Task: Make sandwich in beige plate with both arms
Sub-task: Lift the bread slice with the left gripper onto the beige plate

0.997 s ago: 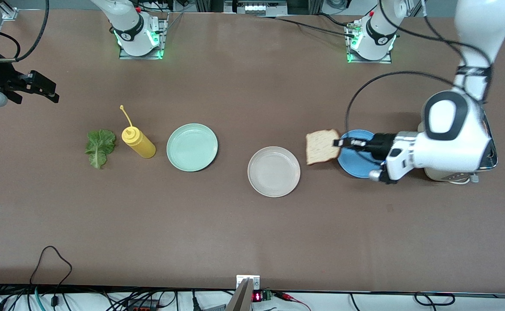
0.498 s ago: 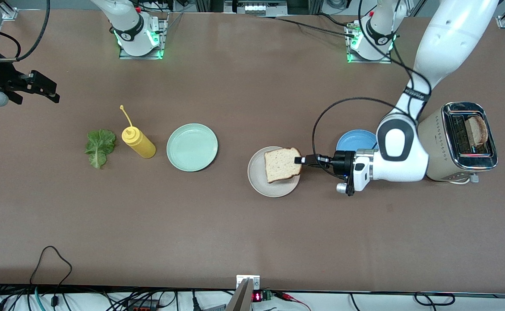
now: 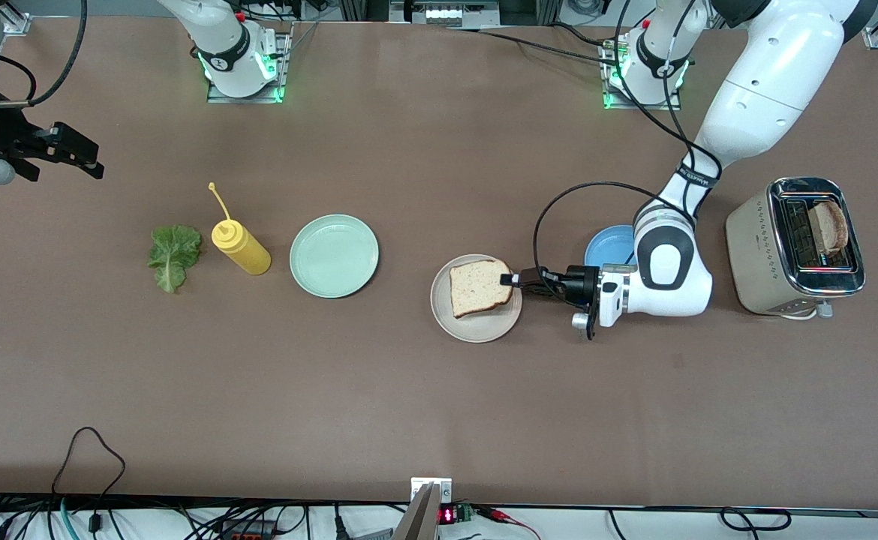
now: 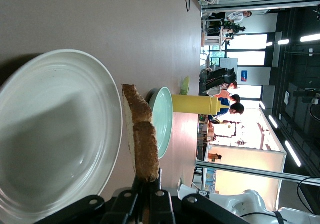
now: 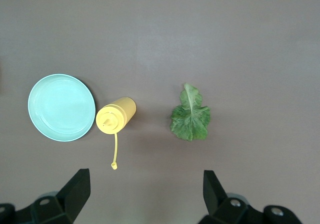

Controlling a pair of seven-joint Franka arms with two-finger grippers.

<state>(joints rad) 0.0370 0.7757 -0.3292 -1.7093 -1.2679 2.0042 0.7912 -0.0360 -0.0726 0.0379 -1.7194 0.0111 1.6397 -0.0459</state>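
Note:
My left gripper will release the bread slice so that it lies flat on the middle of the beige plate (image 3: 479, 296) (image 4: 56, 136).
A light-brown bread slice (image 3: 479, 287) hangs level just over the beige plate (image 3: 476, 328), with my left gripper (image 3: 510, 280) shut on its crust edge. The left wrist view shows the bread slice (image 4: 142, 139) edge-on above the beige plate (image 4: 55, 134), pinched in the left gripper (image 4: 148, 181). A second slice (image 3: 829, 225) stands in the toaster (image 3: 769, 255). The green lettuce leaf (image 3: 174, 255) lies toward the right arm's end of the table. My right gripper (image 3: 94, 163) waits open high over that end, and in its wrist view the right gripper (image 5: 145, 189) is empty above the lettuce leaf (image 5: 190, 116).
A blue plate (image 3: 610, 246) lies between the beige plate and the toaster, partly under the left arm. A mint-green plate (image 3: 334, 255) and a yellow squeeze bottle (image 3: 242, 247) sit between the beige plate and the lettuce. Bare table lies nearer the front camera.
My left gripper has carried the bread slice from over the blue plate to over the beige plate. The arm has swung off the toaster. The right arm has not moved.

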